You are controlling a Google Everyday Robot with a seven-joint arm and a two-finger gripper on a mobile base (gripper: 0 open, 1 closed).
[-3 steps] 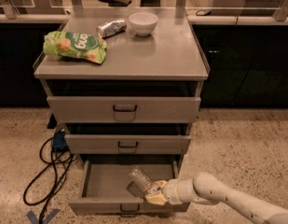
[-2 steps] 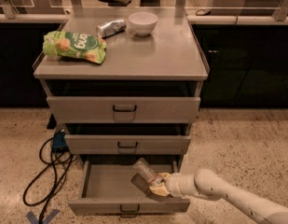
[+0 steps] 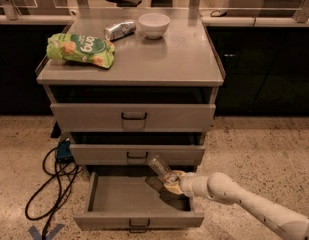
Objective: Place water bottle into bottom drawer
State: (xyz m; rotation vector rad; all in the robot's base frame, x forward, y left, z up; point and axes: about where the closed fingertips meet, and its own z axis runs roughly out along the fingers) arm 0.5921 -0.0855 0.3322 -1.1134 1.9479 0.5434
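Note:
My gripper needs to let go of the water bottle at the rear of the bottom drawer's grey bottom (image 3: 151,178), near the front of the middle drawer. The bottle is held over the open drawer now.
The water bottle (image 3: 160,168) is a small clear crinkled plastic bottle, tilted with its top toward the upper left. My gripper (image 3: 173,182) is shut on its lower end and holds it over the right rear of the open bottom drawer (image 3: 119,196). My white arm (image 3: 244,201) reaches in from the lower right. The drawer is pulled out and its flat grey floor is bare. The bottle's top is close under the front of the middle drawer (image 3: 136,154).
On the cabinet top (image 3: 164,59) lie a green snack bag (image 3: 80,49), a silver can (image 3: 119,30) and a white bowl (image 3: 154,24). The top drawer (image 3: 133,116) is partly open. A black cable (image 3: 51,184) and a blue plug lie on the floor to the left.
My gripper has lifted the water bottle up and toward the back of the drawer; it now sits higher, near the middle drawer's front.

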